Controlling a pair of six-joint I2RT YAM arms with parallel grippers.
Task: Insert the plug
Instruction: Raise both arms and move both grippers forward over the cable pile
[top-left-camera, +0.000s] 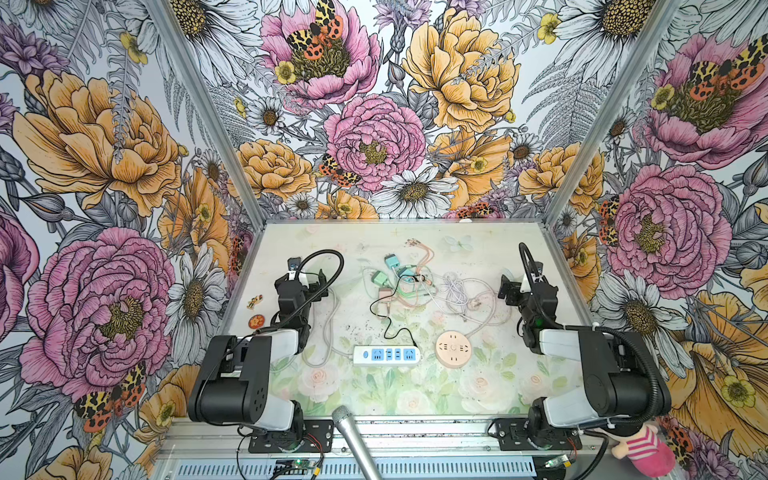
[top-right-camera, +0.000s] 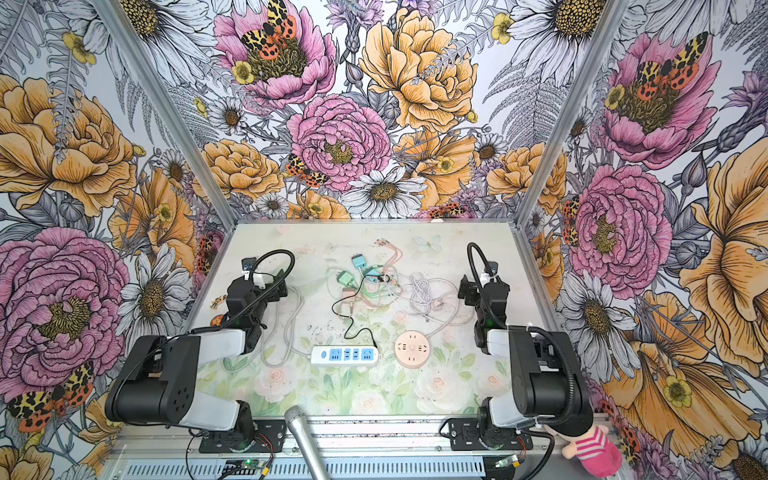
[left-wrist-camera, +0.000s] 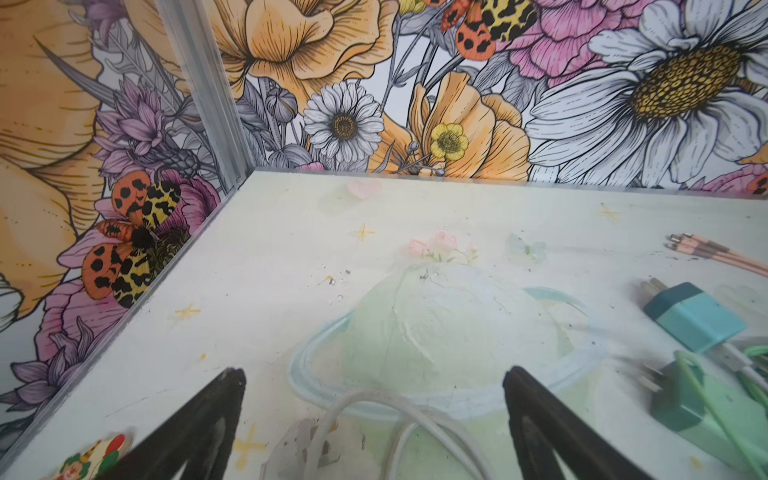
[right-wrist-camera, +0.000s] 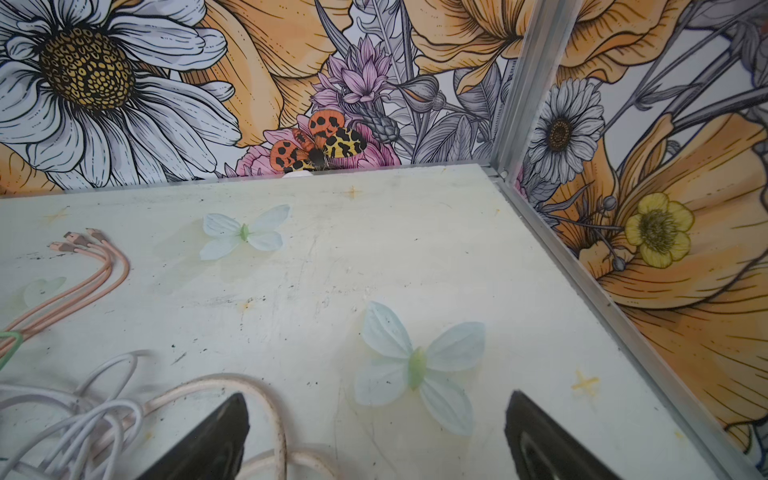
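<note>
Next, the right gripper grips the white cable's stretch (top-left-camera: 432, 281) between rearmost teal plug and coil.
A white power strip (top-left-camera: 386, 355) (top-right-camera: 345, 355) with blue sockets lies at the front middle, and a round peach socket (top-left-camera: 453, 348) sits beside it. Several plugs lie in a cable tangle behind them: a teal plug (top-left-camera: 392, 262) (left-wrist-camera: 694, 316), a green plug (top-left-camera: 379, 277) (left-wrist-camera: 681, 399) and a pink plug (top-left-camera: 384, 295). My left gripper (top-left-camera: 304, 277) (left-wrist-camera: 374, 374) hovers open left of the tangle, above a loop of white cable (left-wrist-camera: 374, 411). My right gripper (top-left-camera: 521, 284) (right-wrist-camera: 376, 399) stands open right of the tangle, with a peach cable (right-wrist-camera: 266, 399) by one finger. Neither holds anything.
Pink charging leads (top-left-camera: 419, 249) (right-wrist-camera: 83, 245) fan out at the back and a coiled white cable (top-left-camera: 455, 291) (right-wrist-camera: 83, 424) lies mid-right. Two small stickers (top-left-camera: 255, 311) sit at the left edge. A microphone (top-left-camera: 353, 440) and a doll (top-left-camera: 640, 449) stand at the front rail. Flowered walls enclose three sides.
</note>
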